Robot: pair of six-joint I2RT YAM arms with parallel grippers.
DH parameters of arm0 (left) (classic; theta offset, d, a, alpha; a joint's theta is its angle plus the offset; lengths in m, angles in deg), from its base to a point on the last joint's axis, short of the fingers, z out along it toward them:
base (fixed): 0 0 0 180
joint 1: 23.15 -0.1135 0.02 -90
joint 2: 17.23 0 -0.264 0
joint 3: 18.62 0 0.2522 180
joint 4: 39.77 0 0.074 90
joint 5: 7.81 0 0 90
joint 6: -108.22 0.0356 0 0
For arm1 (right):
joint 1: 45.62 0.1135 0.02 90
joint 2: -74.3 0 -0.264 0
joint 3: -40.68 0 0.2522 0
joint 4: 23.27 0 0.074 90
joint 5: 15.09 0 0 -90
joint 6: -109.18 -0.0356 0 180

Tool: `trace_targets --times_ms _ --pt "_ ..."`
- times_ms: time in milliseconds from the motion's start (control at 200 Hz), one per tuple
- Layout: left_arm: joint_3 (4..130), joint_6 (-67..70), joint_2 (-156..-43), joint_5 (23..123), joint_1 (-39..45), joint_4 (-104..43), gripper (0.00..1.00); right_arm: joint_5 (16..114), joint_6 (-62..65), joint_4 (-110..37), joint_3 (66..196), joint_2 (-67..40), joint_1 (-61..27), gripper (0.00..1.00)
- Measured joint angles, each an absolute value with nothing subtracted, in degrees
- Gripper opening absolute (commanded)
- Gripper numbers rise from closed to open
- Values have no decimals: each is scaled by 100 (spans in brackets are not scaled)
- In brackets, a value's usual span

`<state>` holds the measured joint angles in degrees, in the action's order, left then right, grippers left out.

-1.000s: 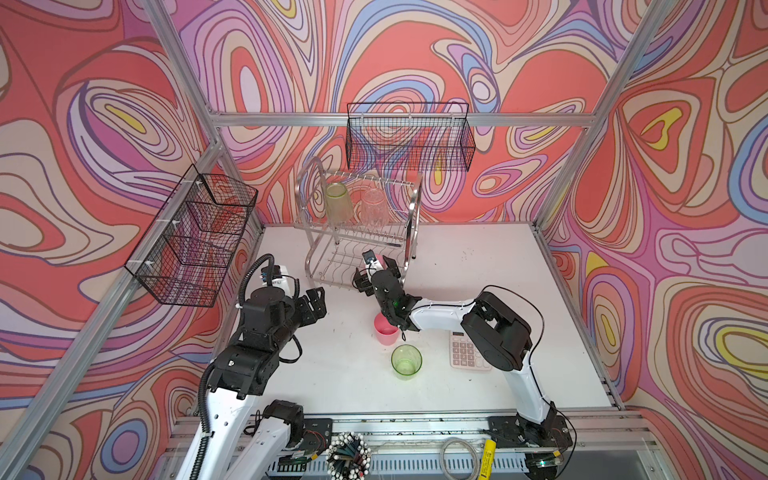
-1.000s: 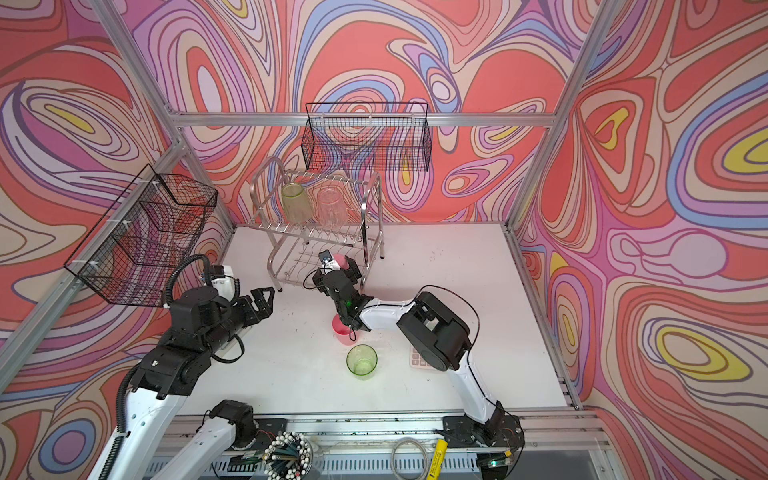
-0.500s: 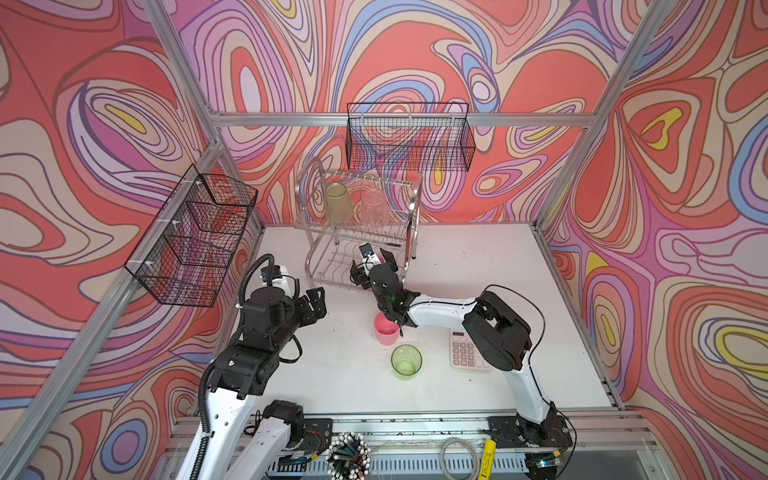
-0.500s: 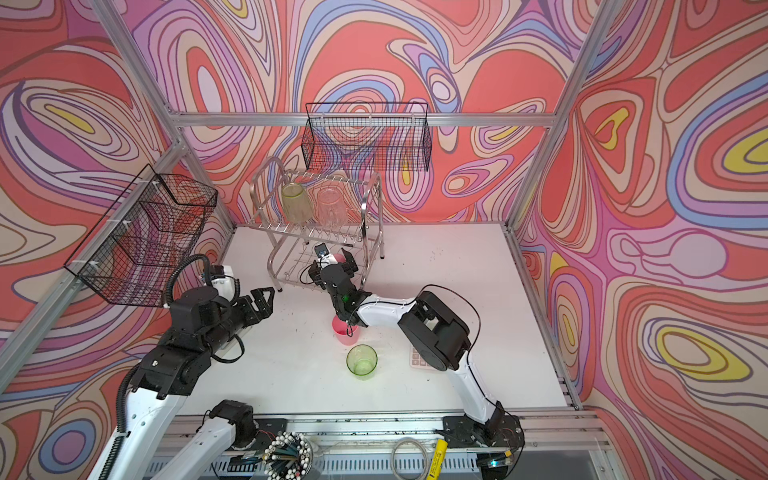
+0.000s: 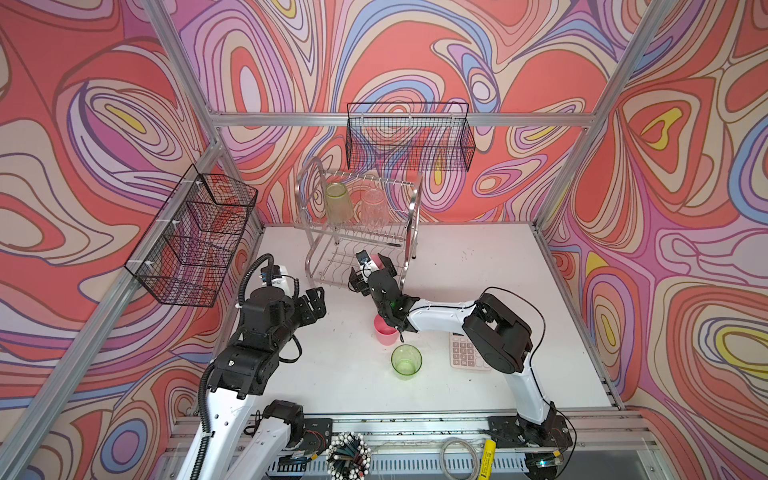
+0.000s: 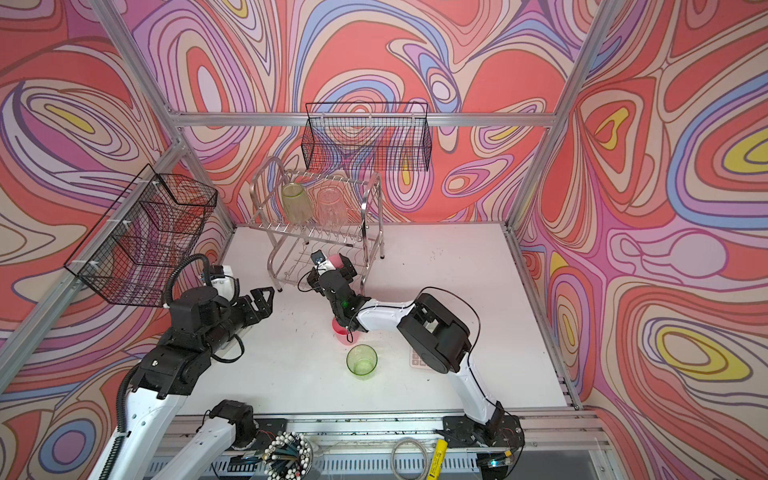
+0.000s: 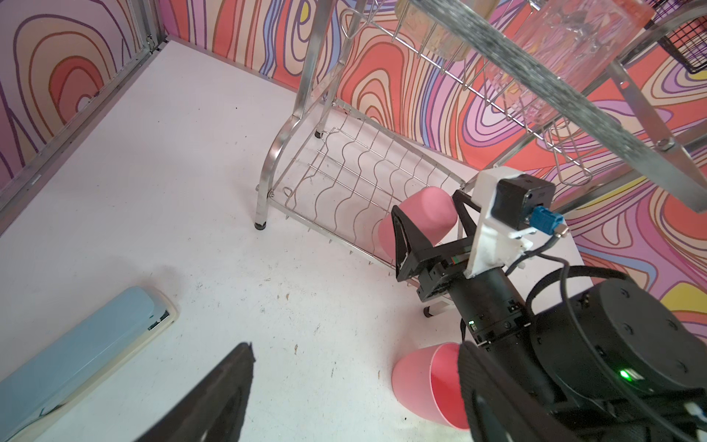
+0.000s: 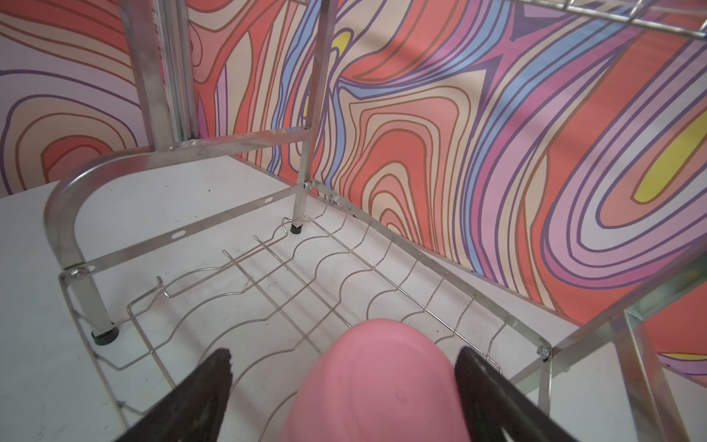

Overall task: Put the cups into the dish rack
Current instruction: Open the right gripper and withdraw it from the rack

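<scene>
I should close my right gripper next on the rim of the pink cup (image 5: pixel 389 333) that is still standing on the table beside the green cup.
The silver dish rack (image 5: pixel 309 183) (image 6: pixel 266 178) (image 7: pixel 267 180) (image 8: pixel 61 214) stands at the back. Upside down on its upper tier are a green cup (image 5: pixel 337 201) (image 6: pixel 296 201) and a clear ribbed cup (image 5: pixel 374 205) (image 6: pixel 330 205). My right gripper (image 5: pixel 372 270) (image 6: pixel 330 270) (image 8: pixel 344 356) is open at the lower tier. A pink cup (image 5: pixel 376 261) (image 7: pixel 424 214) (image 8: pixel 382 382) lies between its jaws with a gap on one side. Another pink cup (image 5: pixel 384 332) (image 6: pixel 343 332) (image 7: pixel 421 382) and a green cup (image 5: pixel 406 361) (image 6: pixel 361 361) stand on the table. My left gripper (image 5: pixel 316 301) (image 6: pixel 259 299) (image 7: pixel 355 352) is open and empty.
A calculator (image 5: pixel 463 353) (image 6: pixel 415 359) lies partly under the right arm's elbow. A pale blue stapler (image 7: pixel 84 344) rests on the table near the left gripper. Black mesh baskets hang on the back wall (image 5: pixel 409 137) and the left wall (image 5: pixel 195 237).
My right gripper has moved slightly up at the rack's lower tier, with the pink cup still between its open jaws. The left arm has not moved.
</scene>
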<state>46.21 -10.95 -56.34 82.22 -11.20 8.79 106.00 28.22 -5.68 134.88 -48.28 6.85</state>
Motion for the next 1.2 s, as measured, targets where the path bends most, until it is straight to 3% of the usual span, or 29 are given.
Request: trace_targets --times_ms 691,941,1197 --pt "4597 -1121 -5636 8222 -1120 847 86 10692 3040 -356 12713 -4063 991 95" --pt "4568 -1161 -5636 8227 -1122 851 86 10661 2935 -576 11895 -3008 1411 91" --pt "4437 -1263 -5529 8222 -1122 976 85 9890 2168 -2281 11598 -1620 1599 84"
